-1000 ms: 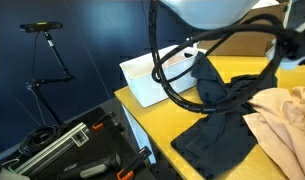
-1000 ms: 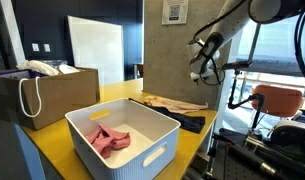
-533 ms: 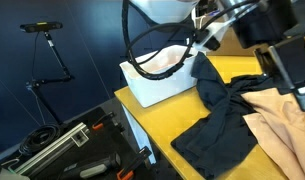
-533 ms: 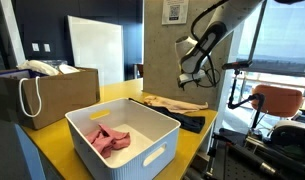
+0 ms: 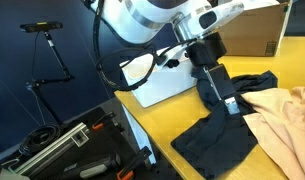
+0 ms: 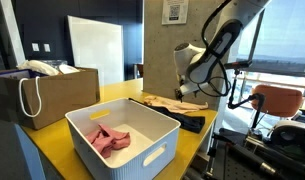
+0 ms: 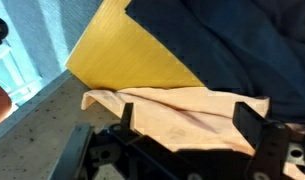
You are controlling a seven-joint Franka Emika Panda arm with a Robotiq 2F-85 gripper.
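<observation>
The robot's gripper will next move to the middle of the navy cloth (image 5: 223, 121), near the edge of the peach cloth, and take hold there.
My gripper (image 7: 188, 125) is open, with the black fingers (image 7: 250, 125) spread wide well above a peach cloth (image 7: 177, 110) on the yellow table (image 7: 122, 55). A dark navy cloth (image 7: 232, 40) lies beside the peach one. In both exterior views the gripper (image 5: 229, 105) (image 6: 181, 93) hangs well above the two cloths: the navy cloth (image 5: 207, 135) (image 6: 189, 123) and the peach cloth (image 5: 287, 120) (image 6: 172, 103). Nothing is held between the jaws.
A white bin (image 6: 152, 140) (image 5: 152, 85) on the table holds a pink cloth (image 6: 109, 139). A brown cardboard box (image 5: 257, 35) stands behind the cloths. Tripods and cases (image 5: 67, 145) lie below the table edge.
The arm has swung down and in over the table. The gripper has dropped a little and is still well above the peach and navy cloths. The cloths have not moved.
</observation>
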